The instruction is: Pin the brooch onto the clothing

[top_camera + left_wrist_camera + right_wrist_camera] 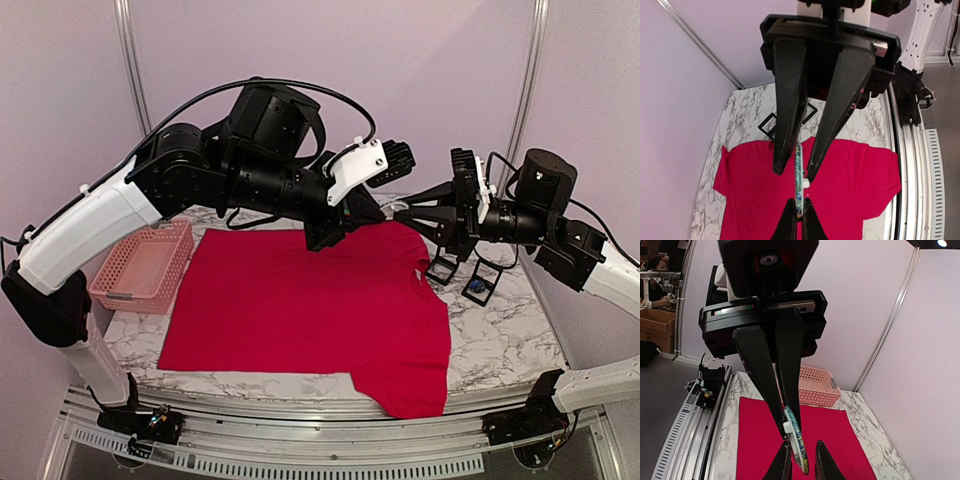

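My right gripper's narrow fingertips have the brooch slanting across them, so next my right gripper opens wider and takes the brooch squarely by its free rim (pixel 805 467).
The red T-shirt (pixel 290 300) lies flat on the marble table. Above its collar the two grippers meet tip to tip. My left gripper (pixel 799 202) is shut on the lower rim of the brooch (pixel 799 170), a thin round disc with a blue-green swirled face and a white piece on its back, seen edge-on. My right gripper (pixel 802 444) straddles the brooch (pixel 799 452) from the opposite side. Its jaws are narrowly open, with a gap showing between the disc and one finger. In the top view the brooch shows as a pale disc between the tips of the left gripper (pixel 383 212) and right gripper (pixel 402 212).
A pink plastic basket (pixel 145 265) stands at the table's left, beside the shirt's hem. Two small black frame stands (pixel 442 268) sit on the marble to the right of the collar, with a small blue object (pixel 478 290) by one. Purple walls enclose the back and sides.
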You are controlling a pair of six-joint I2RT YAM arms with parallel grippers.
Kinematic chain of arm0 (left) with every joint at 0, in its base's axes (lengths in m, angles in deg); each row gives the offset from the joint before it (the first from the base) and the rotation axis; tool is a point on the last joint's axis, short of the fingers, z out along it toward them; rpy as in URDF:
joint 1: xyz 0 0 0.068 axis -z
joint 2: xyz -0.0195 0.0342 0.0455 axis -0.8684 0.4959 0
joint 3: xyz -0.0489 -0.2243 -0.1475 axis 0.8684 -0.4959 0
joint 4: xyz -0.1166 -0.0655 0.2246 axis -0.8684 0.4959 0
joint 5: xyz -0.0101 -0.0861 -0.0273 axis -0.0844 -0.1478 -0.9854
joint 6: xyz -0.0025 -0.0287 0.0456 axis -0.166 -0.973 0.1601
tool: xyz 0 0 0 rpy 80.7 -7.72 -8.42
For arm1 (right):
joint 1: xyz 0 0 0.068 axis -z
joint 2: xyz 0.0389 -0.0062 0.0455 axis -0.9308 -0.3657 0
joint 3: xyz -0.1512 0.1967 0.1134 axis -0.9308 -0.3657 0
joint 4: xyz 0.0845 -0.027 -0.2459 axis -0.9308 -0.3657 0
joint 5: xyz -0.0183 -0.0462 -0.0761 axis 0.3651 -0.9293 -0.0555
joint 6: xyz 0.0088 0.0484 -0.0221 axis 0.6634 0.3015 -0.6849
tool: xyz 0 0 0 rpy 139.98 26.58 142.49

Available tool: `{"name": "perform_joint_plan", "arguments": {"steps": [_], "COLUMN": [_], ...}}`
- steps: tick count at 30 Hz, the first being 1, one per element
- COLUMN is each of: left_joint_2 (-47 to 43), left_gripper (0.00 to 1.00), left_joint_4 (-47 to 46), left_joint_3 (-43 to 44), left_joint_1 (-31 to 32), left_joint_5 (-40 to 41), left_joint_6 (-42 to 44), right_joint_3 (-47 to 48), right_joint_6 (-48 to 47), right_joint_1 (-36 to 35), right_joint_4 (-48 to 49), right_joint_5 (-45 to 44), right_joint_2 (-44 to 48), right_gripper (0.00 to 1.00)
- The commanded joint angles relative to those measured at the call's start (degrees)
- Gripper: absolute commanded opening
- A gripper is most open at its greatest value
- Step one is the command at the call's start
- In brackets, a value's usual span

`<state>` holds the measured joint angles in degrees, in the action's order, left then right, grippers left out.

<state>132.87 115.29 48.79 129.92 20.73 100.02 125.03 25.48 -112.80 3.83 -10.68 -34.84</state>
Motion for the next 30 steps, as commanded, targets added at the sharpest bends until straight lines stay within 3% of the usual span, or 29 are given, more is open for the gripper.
{"name": "perform_joint_plan", "arguments": {"steps": [1,14,30], "left_joint_2": [1.0,1.1,1.5], "left_gripper": [0.00,0.00,0.00], "left_joint_4": [1.3,1.8,2.1], "left_joint_3": [1.2,1.1,1.4], "left_joint_1": [1.6,3.6,5.1], "left_joint_5": [-0.4,0.4,-0.3], "left_joint_6": [1.0,4.9,5.2], "right_joint_3": [0.3,0.6,2.0], "right_joint_6": [0.5,1.4,5.5], "right_joint_1": [-0.3,-0.3,-0.4], "right_joint_4": [0.2,0.7,1.3], "right_joint_5": [-0.4,-1.8,-8.5], "right_joint_2": [0.1,-1.3,-3.9], "right_gripper": [0.15,0.01,0.10]}}
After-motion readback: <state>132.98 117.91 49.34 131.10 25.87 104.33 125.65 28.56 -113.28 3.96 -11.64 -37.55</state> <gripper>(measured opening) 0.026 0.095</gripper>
